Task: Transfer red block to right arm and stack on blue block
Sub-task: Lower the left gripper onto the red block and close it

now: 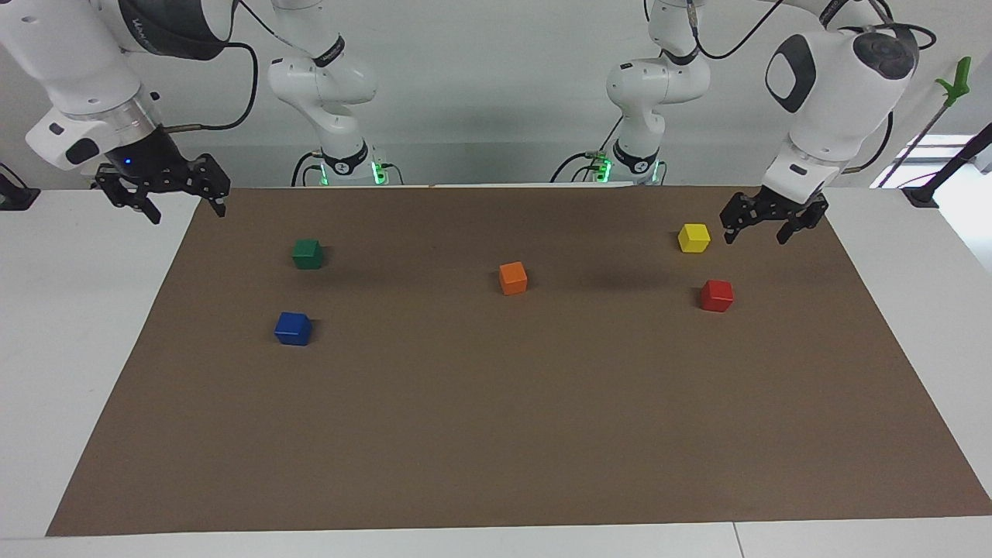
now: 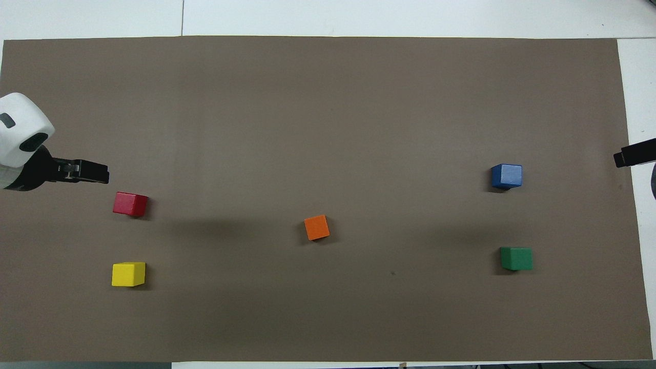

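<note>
Next, I close my left gripper on the red block's middle (image 2: 129, 205), beside the yellow block.
The red block (image 1: 717, 295) (image 2: 130, 204) sits on the brown mat toward the left arm's end. The blue block (image 1: 293, 328) (image 2: 506, 176) sits on the mat toward the right arm's end. My left gripper (image 1: 762, 231) (image 2: 96, 173) is open and empty, raised over the mat's edge beside the red block, apart from the yellow block. My right gripper (image 1: 184, 211), with a green light at its mount, is open and empty, raised over the mat's edge at its own end. Only its tip (image 2: 633, 154) shows in the overhead view.
A yellow block (image 1: 694, 237) (image 2: 128, 274) lies nearer to the robots than the red one. A green block (image 1: 308, 253) (image 2: 516, 258) lies nearer to the robots than the blue one. An orange block (image 1: 513, 278) (image 2: 316, 227) sits mid-mat (image 1: 496, 434).
</note>
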{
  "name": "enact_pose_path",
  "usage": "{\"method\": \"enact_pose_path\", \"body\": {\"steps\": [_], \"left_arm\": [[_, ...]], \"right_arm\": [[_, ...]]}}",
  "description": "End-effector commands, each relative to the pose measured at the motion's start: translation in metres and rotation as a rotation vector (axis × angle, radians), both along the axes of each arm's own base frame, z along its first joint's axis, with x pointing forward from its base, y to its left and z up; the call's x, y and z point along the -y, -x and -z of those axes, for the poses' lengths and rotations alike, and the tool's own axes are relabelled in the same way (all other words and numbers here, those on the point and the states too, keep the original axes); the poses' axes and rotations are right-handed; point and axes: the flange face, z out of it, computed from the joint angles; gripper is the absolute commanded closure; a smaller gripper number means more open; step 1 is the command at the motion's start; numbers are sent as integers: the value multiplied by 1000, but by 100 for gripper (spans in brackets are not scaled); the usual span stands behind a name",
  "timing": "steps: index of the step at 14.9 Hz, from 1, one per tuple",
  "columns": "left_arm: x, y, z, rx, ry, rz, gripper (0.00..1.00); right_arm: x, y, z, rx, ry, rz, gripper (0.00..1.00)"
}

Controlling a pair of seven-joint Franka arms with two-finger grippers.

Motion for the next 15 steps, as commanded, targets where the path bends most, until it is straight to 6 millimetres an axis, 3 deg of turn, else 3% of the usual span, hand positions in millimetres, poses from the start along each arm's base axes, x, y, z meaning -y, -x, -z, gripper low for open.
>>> {"method": "enact_pose_path", "body": {"steps": [1,3,5,11,15], "left_arm": [[-14,13,35,9,-5,25,0],[-15,20,75,20,-5,27,0],[-16,26,101,48,-5,34,0],[-24,30,159,4,1,28,0],[-33,33,182,14,2,14,0]], "right_arm": [[5,9,14,-5,-102,5,0],[21,12,29,7,-213,62,0],[27,14,38,1,-272,91,0],[35,25,83,-14,-555,93,0],[22,29,102,4,-751,64,0]]}}
